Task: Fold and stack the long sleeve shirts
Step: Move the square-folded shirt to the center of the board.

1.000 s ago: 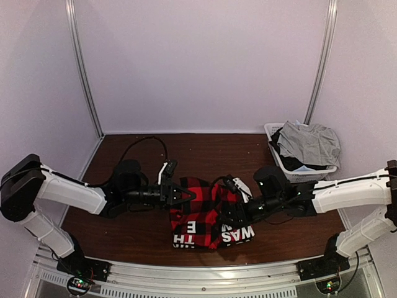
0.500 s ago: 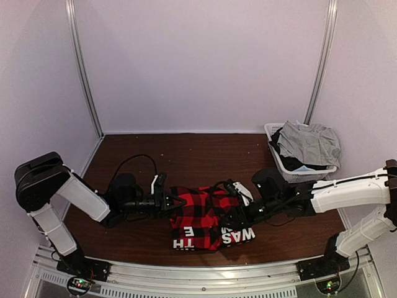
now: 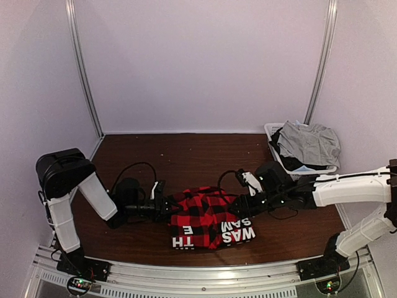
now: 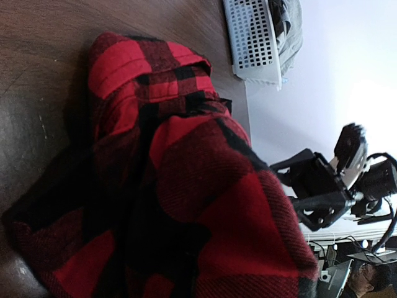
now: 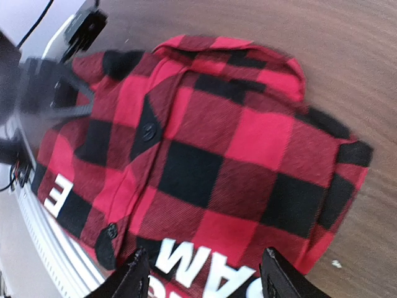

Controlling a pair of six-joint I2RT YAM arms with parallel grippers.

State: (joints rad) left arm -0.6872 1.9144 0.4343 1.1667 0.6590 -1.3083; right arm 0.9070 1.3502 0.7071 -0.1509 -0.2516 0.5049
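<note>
The shirt's buttoned front lies bunched and crooked. So my left gripper should take the shirt's side nearer the collar [image 3: 175, 198] and straighten it together with my right gripper.
One long sleeve shirt [image 3: 208, 218], red-and-black check with white letters, lies folded on the brown table [image 3: 186, 155] between the arms. My left gripper [image 3: 166, 208] is at the shirt's left edge. In the left wrist view the shirt's cloth [image 4: 205, 205] lies bunched over the jaws and hides the fingers, and the gripper reads as shut on the fold. My right gripper [image 3: 244, 201] hovers at the shirt's right edge. Its fingertips [image 5: 138, 274] stand wide apart above the lettered hem of the shirt [image 5: 205, 155], with nothing between them.
A white mesh basket [image 3: 272, 131] stands at the back right with a grey garment [image 3: 310, 144] heaped in it, also seen in the left wrist view as the basket [image 4: 251, 37]. A metal rail [image 3: 205, 276] runs along the near table edge.
My left gripper has drawn back to the left and toward the near edge, bunching the shirt's left side. My right gripper has come down a little and shifted back to the shirt's right edge.
</note>
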